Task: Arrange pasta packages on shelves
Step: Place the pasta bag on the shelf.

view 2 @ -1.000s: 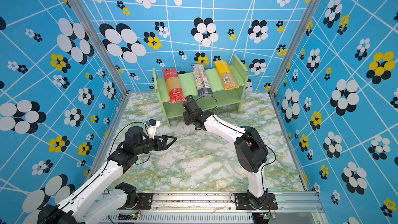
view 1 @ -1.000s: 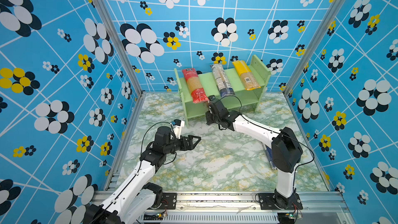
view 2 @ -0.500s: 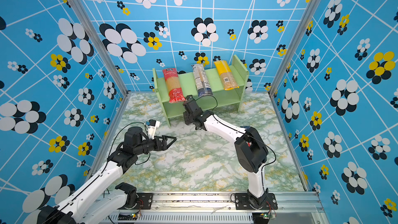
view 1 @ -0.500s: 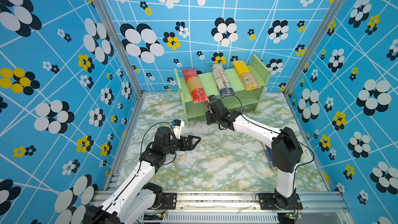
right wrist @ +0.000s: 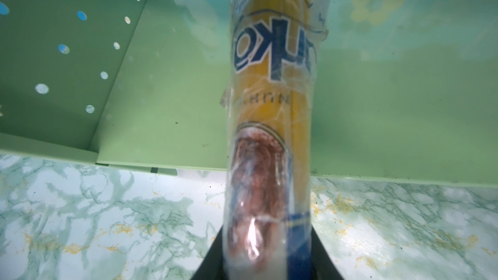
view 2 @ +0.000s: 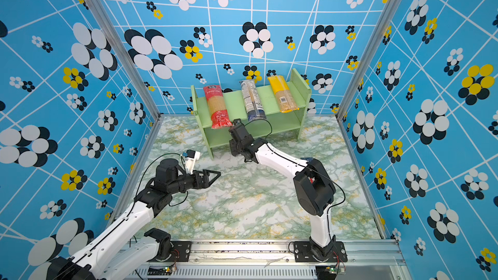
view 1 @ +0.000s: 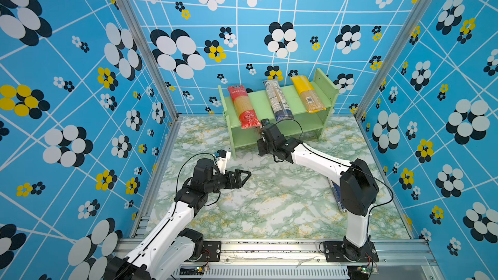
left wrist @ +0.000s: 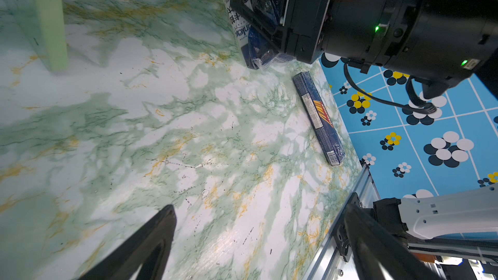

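Observation:
My right gripper is going to release the brownish pack on the lower level (view 1: pixel 259 134) (right wrist: pixel 272 124), under the gap next to the red pack. The brownish pack's far part now lies over the lower tier.
The pale green shelves (view 1: pixel 258 101) stand at the back of the table. On the top tier lie a red pack (view 1: pixel 242 109), a clear white-labelled pack (view 1: pixel 277 101) and a yellow pack (view 1: pixel 307 94). My right gripper (right wrist: pixel 266 254) is shut on the near end of the brownish, dark-blue-ended pack (right wrist: pixel 269 103). Its far part lies over the lower tier (right wrist: pixel 161 119). In both top views the shelf hides most of this pack. The dark blue pack (left wrist: pixel 318 117) lies flat by the right wall. My left gripper (left wrist: pixel 258 232) hangs open and empty over the table.
The right arm's elbow (view 1: pixel 355 189) stands over the dark blue pack (view 1: pixel 336 197) in a top view. The shelf's front left leg (left wrist: pixel 51 22) rests on the marble table (view 1: pixel 269 206). Patterned blue walls close in the back and both sides, and a metal rail (view 1: pixel 269 246) runs along the front.
My right gripper has stayed still with the pack in it. The left arm has not moved.

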